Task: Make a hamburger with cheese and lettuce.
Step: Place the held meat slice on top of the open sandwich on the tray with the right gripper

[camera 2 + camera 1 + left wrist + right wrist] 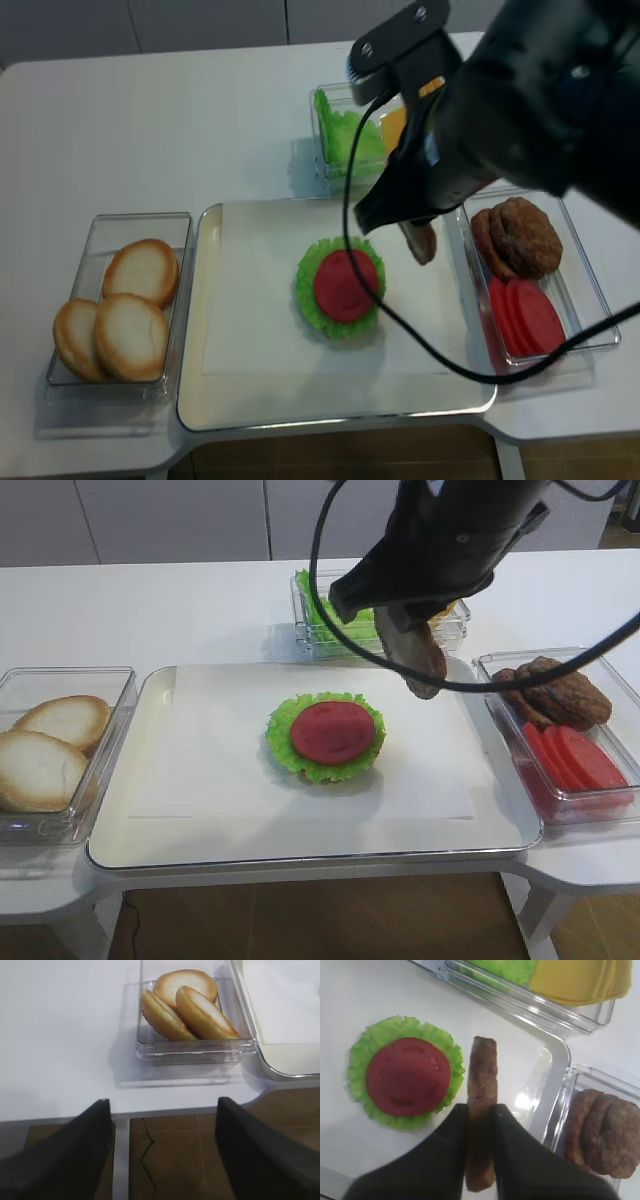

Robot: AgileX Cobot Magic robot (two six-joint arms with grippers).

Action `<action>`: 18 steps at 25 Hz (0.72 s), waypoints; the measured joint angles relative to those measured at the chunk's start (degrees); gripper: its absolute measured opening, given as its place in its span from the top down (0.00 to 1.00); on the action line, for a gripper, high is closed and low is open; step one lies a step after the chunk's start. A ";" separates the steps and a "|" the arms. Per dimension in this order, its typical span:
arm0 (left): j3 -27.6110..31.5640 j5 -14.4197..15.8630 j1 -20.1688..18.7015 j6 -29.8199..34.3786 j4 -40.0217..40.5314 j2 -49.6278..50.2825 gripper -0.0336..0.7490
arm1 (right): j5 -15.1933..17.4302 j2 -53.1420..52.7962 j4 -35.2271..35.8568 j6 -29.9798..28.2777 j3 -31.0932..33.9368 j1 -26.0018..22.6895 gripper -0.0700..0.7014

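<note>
My right gripper has the brown patty. It will let go of the patty on top of the red tomato disc [338,293] [407,1079], over the green lettuce leaf.
The hamburger [330,735] [405,1077] [340,285] is a frilly green lettuce leaf with a red tomato disc on top, lying mid-tray. My right gripper [481,1107] [408,645] is shut on a brown patty [482,1070] [420,665] [420,242], held on edge in the air just right of the stack. Cheese slices [580,977] [393,125] and loose lettuce [325,615] [505,967] share a clear box behind the tray, partly hidden by the arm. My left gripper [162,1105] stands open and empty over the table's front edge, near the bun box.
The white tray [220,770] carries a paper sheet. A clear box of bun halves [50,745] [185,1005] sits to its left. On the right, another box holds loose patties [555,690] [605,1130] and tomato slices [575,760].
</note>
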 joint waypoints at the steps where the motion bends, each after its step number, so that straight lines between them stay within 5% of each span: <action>1: 0.00 0.00 0.00 0.00 0.00 0.00 0.35 | 0.01 0.87 -0.76 0.00 -0.35 0.56 0.76; 18: 0.00 0.00 0.00 0.00 0.00 0.00 0.35 | -0.58 12.04 -7.16 -1.11 -5.98 4.20 0.76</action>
